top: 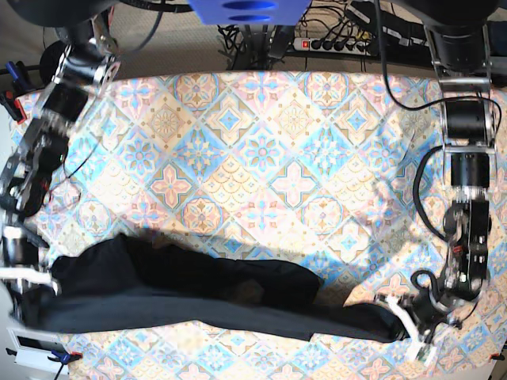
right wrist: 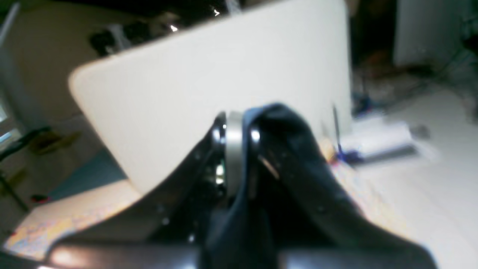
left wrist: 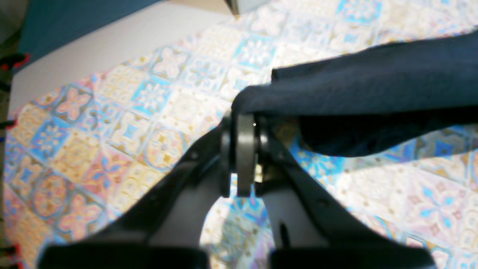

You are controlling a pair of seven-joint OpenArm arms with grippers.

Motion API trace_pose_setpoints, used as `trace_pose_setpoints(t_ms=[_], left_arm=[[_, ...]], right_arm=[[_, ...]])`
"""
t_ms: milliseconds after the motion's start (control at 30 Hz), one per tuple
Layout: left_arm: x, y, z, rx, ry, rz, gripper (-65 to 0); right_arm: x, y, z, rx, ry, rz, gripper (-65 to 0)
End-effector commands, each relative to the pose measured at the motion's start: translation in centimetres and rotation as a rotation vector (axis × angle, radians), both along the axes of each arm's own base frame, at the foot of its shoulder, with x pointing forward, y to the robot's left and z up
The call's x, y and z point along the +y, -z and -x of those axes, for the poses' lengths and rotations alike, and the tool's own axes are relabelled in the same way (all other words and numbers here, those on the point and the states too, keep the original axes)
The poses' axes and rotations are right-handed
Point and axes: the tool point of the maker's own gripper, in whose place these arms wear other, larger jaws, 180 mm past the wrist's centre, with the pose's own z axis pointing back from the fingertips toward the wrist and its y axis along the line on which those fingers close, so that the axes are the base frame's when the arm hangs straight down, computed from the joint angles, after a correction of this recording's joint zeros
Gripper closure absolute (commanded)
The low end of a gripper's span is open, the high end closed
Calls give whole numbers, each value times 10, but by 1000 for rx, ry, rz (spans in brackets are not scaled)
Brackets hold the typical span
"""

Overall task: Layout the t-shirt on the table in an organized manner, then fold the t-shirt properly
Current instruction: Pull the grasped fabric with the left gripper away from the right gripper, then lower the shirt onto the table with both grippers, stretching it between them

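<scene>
My end of the black t-shirt, now held high over the table, will go down on the bunched fabric just inward of my right gripper (top: 133, 275).
The black t-shirt (top: 198, 297) is held stretched in a long wrinkled band above the near part of the patterned table (top: 261, 158). My left gripper (top: 400, 317) is shut on the band's right end, well above the table. Seen from the left wrist, that gripper (left wrist: 244, 119) pinches a fold of the t-shirt (left wrist: 373, 86), which hangs away to the right above the table (left wrist: 130, 123). At the band's left end, near the table's edge, my right gripper (top: 40, 281) is shut on the fabric. The right wrist view is blurred; there the gripper (right wrist: 239, 123) has the t-shirt (right wrist: 287, 149) draped over one finger.
A power strip (top: 341, 43) and cables lie beyond the table's far edge, beside a blue object (top: 242, 9). A white panel (right wrist: 209, 86) fills much of the right wrist view. The shirt is held close to the table's near edge, where a blue clamp (top: 32, 348) sits.
</scene>
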Motion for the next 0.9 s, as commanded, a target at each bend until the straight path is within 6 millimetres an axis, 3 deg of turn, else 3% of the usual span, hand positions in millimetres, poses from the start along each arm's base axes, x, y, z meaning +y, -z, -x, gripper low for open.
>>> trace_pose_setpoints(t_ms=[0, 300, 433, 533, 567, 633, 733, 867], left_arm=[[11, -17, 2, -52, -22, 7, 0], [18, 56, 67, 82, -57, 40, 0], [32, 77, 84, 123, -100, 58, 0], [41, 80, 89, 127, -126, 67, 0], [43, 80, 90, 125, -133, 70, 0], [53, 75, 90, 113, -156, 71, 0], [67, 67, 90, 89, -194, 81, 0], [75, 64, 92, 84, -218, 85, 0]], right_arm=[[-8, -6, 6, -28, 24, 7, 0], [-23, 126, 29, 280, 58, -98, 0], [-32, 166, 31, 374, 76, -150, 0], [-34, 187, 33, 422, 81, -178, 0], [-33, 183, 29, 412, 78, -178, 0], [-18, 159, 3, 361, 32, -166, 0], [16, 112, -39, 273, -62, -122, 0], [37, 64, -74, 193, -118, -100, 0]])
